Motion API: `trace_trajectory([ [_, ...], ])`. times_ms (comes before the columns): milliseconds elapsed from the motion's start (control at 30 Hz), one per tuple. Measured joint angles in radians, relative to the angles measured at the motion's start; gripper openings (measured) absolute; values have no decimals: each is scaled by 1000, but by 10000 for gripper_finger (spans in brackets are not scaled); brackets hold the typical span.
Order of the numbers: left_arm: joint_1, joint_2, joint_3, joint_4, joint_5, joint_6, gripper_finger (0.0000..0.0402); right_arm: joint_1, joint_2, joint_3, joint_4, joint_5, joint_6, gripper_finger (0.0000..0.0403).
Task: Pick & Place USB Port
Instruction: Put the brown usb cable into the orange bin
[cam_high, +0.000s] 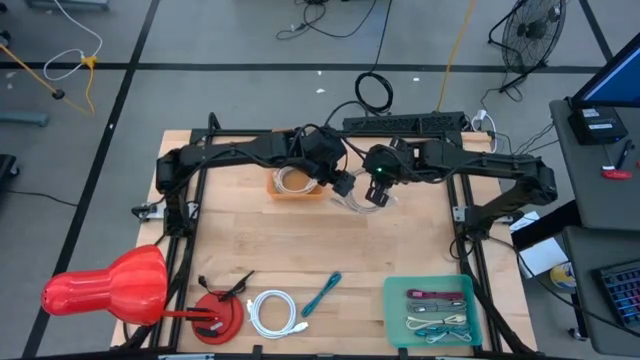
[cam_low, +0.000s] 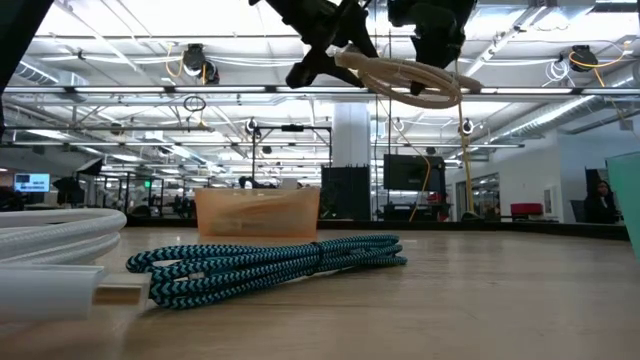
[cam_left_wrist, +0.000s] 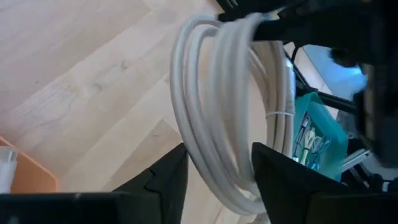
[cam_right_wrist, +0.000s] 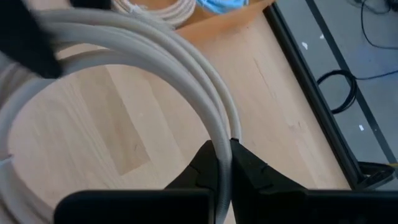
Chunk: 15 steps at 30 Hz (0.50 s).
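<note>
Next, I open my left gripper, since only the hanging coil's end is between its fingers, and take the parts of the coil (cam_left_wrist: 219, 115) farther in before carrying it to the orange bin.
A coiled white USB cable (cam_high: 355, 198) hangs in the air over the middle of the table, just right of an orange bin (cam_high: 296, 186) that holds another white coil. My right gripper (cam_right_wrist: 222, 163) is shut on the hanging coil's strands. My left gripper (cam_left_wrist: 217, 169) is only partly open. Its two fingers stand on either side of the coil's opposite side (cam_left_wrist: 217, 124); whether they touch it I cannot tell. In the low view the coil (cam_low: 410, 80) hangs tilted, high above the tabletop, between both grippers. My right gripper pinches the coil's bundled strands (cam_right_wrist: 221, 134) between its two fingers on one side of the loop. The fingers slant down from the table's right and lie across the strands. The coil is lifted clear of the table, and the rest of the loop (cam_right_wrist: 93, 43) stretches away beyond the fingertips.
Near the front edge lie a teal braided cable (cam_high: 322, 293) and a white coiled cable (cam_high: 272, 312). A teal tray (cam_high: 392, 312) with several cables sits at the front right. A red disc (cam_high: 218, 316) and a red bulbous object (cam_high: 105, 288) are at the front left.
</note>
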Motion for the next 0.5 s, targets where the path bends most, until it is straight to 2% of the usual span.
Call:
trace_trajectory([
  [233,14,-1,0,5,3,-23,219,11,-41,0,20,3,14,6],
  [500,8,10,0,54,3,-20,202,11,-44,0,38,0,15,6],
])
